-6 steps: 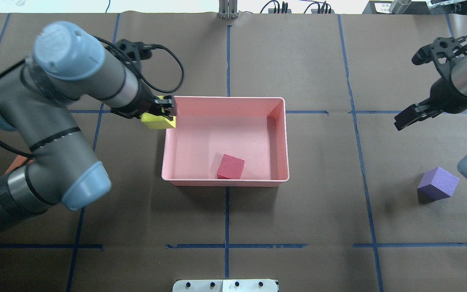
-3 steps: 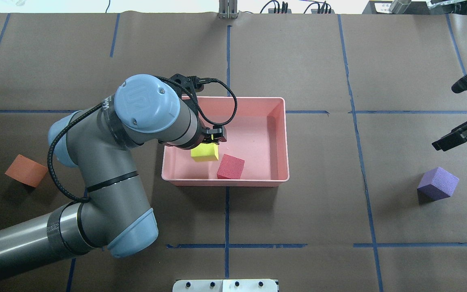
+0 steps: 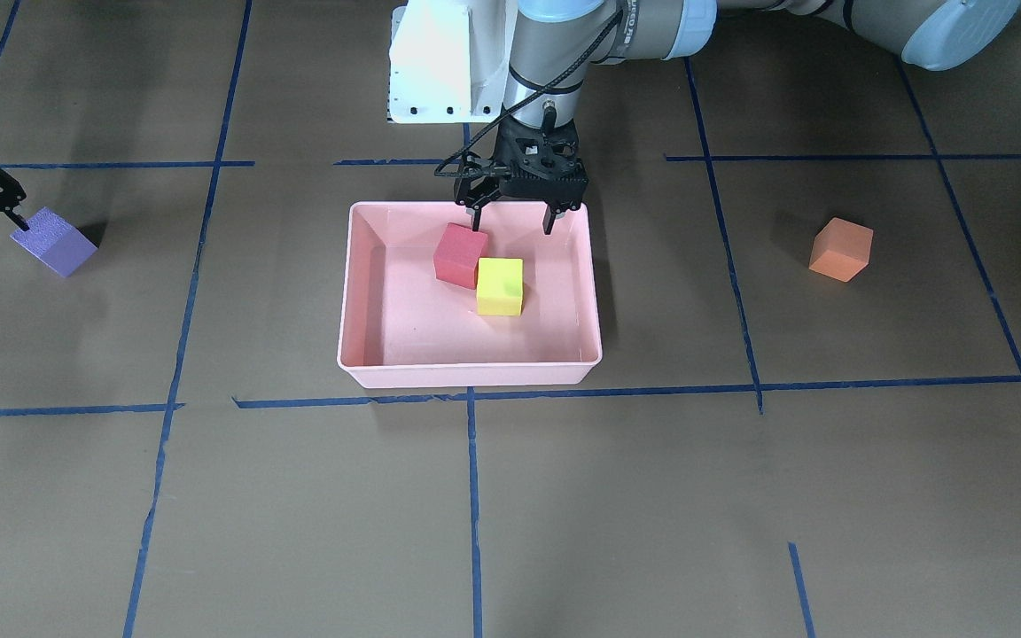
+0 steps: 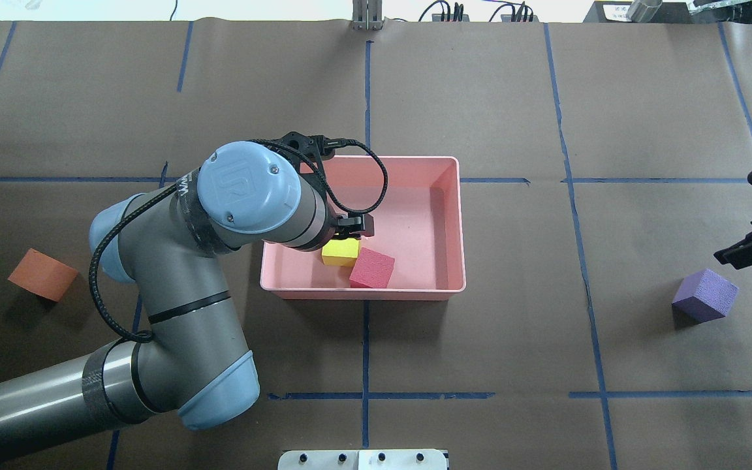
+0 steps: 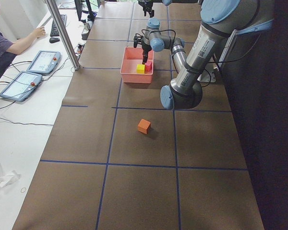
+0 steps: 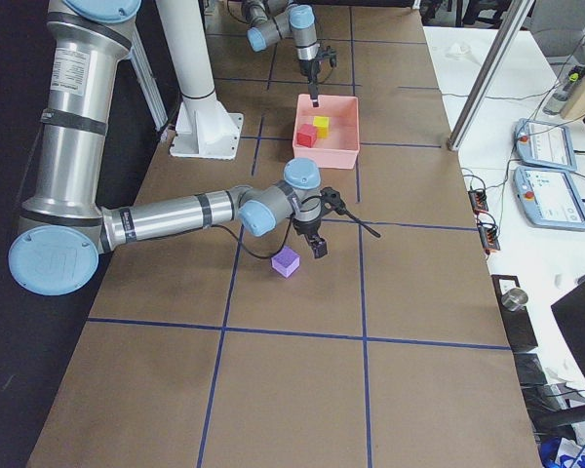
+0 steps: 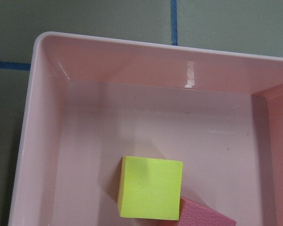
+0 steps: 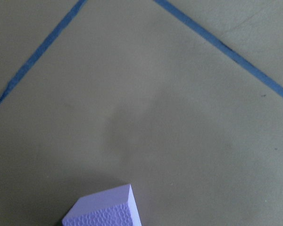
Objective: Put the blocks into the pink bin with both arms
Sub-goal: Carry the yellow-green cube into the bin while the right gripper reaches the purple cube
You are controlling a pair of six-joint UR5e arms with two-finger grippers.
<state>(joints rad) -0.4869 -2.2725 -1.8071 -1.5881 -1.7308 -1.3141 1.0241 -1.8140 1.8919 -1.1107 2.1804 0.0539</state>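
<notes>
The purple block is next for my right gripper, which should go to it and close on its opposite sides (image 3: 46,237) (image 8: 103,216), just below the block's bumpy top.
The pink bin (image 4: 461,222) stands mid-table. The red block (image 4: 371,267) and the yellow-green block (image 4: 341,251) lie side by side inside it, near its robot-side wall; both also show in the front view, red (image 3: 460,254) and yellow-green (image 3: 500,286). My left gripper (image 3: 512,221) hangs open and empty just above them. The orange block (image 4: 43,274) lies on the table far to the left. The purple block (image 4: 705,295) lies far right. My right gripper (image 4: 745,251) hovers open just beyond it, holding nothing; the right wrist view shows the block's top (image 8: 104,209) at its bottom edge.
The white pedestal (image 3: 440,62) stands at the robot's side of the table. Blue tape lines grid the brown paper cover. The pedestal's white base plate (image 4: 363,460) sits at the near edge. An operator (image 5: 2,45) sits at a side desk with tablets.
My left arm swung the yellow-green block over the bin and let go from well above, so it dropped beside the red block. My right arm moved right and down toward the purple block.
</notes>
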